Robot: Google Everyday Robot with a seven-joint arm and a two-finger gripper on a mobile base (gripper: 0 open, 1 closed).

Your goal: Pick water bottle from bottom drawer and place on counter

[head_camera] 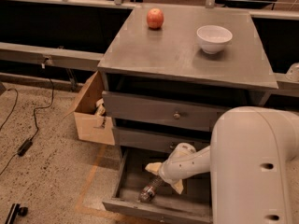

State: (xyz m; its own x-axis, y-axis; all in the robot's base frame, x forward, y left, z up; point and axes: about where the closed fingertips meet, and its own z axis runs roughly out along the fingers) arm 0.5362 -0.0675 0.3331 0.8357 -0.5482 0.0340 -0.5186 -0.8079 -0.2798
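Note:
The gripper I move will close on the far end of the water bottle [156, 182], which is the end away from the front of the open bottom drawer.
The water bottle [149, 190] lies on its side in the open bottom drawer [140, 208], near the drawer's front left. My gripper [164, 177] reaches down into the drawer, just above and to the right of the bottle. Its two cream fingers [153, 168] stand apart, open, on either side of the bottle's upper end. The bottle's cap end is hidden behind the gripper. The grey counter [173, 50] tops the cabinet above.
A red apple [155, 18] and a white bowl [214, 38] stand on the counter. Two knobbed drawers [176, 115] are above the bottom one; the top one is partly open. An open cardboard box [91, 113] stands left of the cabinet. A cable [32, 125] lies on the floor.

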